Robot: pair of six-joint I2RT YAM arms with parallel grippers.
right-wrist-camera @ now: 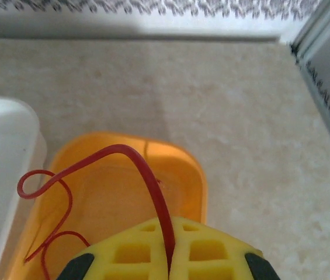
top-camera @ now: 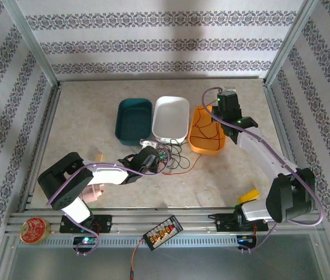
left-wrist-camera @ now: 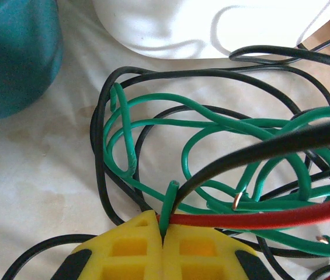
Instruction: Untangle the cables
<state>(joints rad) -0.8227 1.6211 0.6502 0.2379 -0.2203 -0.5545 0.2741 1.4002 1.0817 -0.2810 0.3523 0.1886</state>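
Observation:
My right gripper needs to put the red cable on the bottom of the orange tray [top-camera: 208, 132], toward its near end.
A tangle of green [left-wrist-camera: 211, 125], black [left-wrist-camera: 170, 74] and red [left-wrist-camera: 270, 217] cables lies on the table in front of the white tray, seen from above as a small knot [top-camera: 170, 156]. My left gripper [left-wrist-camera: 163, 233] is shut on the end of a green cable at the knot's near edge [top-camera: 153, 158]. My right gripper [right-wrist-camera: 169, 256] is shut on a red cable [right-wrist-camera: 147, 175] that arches up and loops down into the orange tray [right-wrist-camera: 194, 175]. From above, the right gripper [top-camera: 222, 111] hangs over that orange tray [top-camera: 198, 146].
A teal tray [top-camera: 134, 121] and a white tray [top-camera: 172, 118] stand side by side left of the orange one. A black connector strip [top-camera: 162, 231] with its red lead and a red round tin [top-camera: 34, 229] rest on the front rail. Frame posts border the table.

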